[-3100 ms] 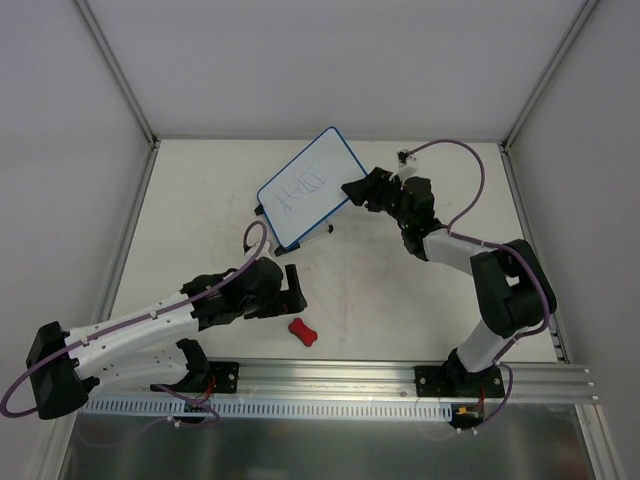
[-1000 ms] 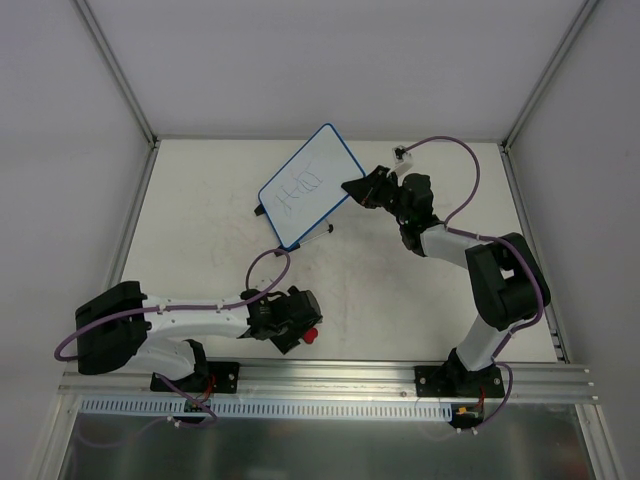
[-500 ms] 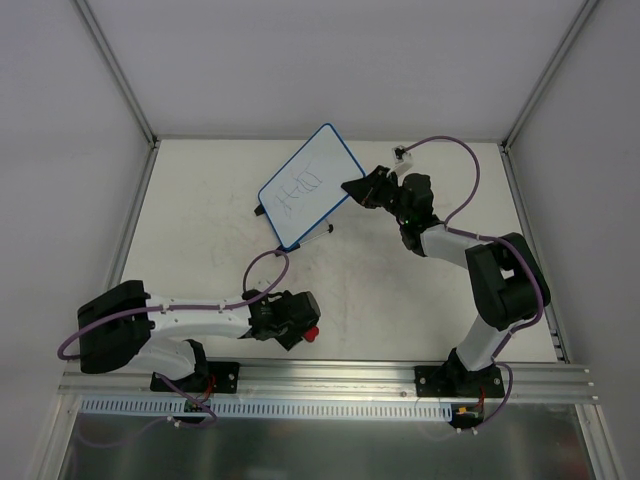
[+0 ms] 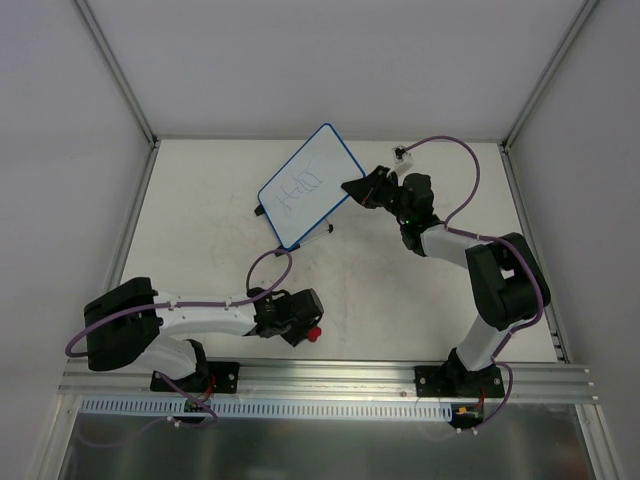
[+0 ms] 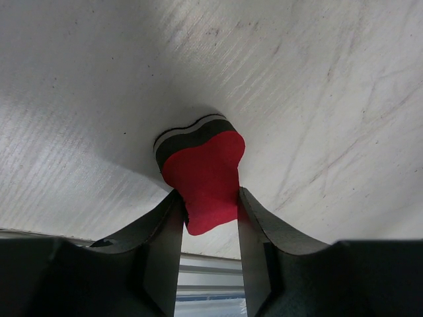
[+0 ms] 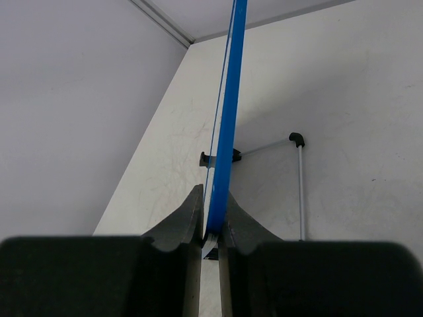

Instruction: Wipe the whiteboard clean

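Note:
I will open my left gripper, as the red eraser sits slanted between its fingers, and grip the eraser squarely by its narrow waist point(image 5: 210, 189) before I wipe the whiteboard.
The whiteboard point(image 4: 308, 186), white with a thin blue frame and faint blue scribbles, stands tilted at the back middle of the table. My right gripper point(image 4: 350, 187) is shut on its right edge; in the right wrist view the blue frame point(image 6: 227, 125) runs edge-on between the fingers point(image 6: 187, 221). A small red bone-shaped eraser point(image 4: 314, 333) lies near the front edge. My left gripper point(image 4: 308, 330) is shut on the eraser, and in the left wrist view the red eraser point(image 5: 203, 172) with its dark underside is pinched between both fingers point(image 5: 165, 228).
A thin metal stand leg with black feet point(image 6: 297, 140) props the board from behind. An aluminium rail point(image 4: 330, 378) runs along the table's near edge, just in front of the left gripper. White walls enclose the table on three sides.
My left gripper has closed onto the red eraser and the left arm has drawn slightly in. The right arm and the whiteboard have stayed put.

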`<state>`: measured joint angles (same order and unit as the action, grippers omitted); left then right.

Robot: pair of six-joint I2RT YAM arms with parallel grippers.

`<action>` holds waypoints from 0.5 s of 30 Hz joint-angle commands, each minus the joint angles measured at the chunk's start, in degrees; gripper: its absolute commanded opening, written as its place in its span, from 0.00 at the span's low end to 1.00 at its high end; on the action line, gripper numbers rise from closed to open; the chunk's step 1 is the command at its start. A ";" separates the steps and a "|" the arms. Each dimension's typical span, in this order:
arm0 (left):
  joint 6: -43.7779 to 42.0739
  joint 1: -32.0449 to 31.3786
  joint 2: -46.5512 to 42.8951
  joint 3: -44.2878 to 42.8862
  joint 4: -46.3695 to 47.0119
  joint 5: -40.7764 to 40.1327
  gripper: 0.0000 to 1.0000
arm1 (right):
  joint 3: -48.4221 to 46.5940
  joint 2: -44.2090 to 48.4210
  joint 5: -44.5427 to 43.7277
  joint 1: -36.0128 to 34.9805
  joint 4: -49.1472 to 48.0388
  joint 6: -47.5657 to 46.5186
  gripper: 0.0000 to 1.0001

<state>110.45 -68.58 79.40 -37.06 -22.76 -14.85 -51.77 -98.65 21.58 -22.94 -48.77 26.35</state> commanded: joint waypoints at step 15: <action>-34.24 1.07 -19.97 6.39 -7.54 3.08 0.32 | -1.05 1.62 2.50 0.26 -4.84 -2.97 0.07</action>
<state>89.25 -68.20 63.92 -30.57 -26.89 -12.93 -51.77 -98.65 22.00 -22.94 -49.10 26.35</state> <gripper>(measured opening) 0.326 0.130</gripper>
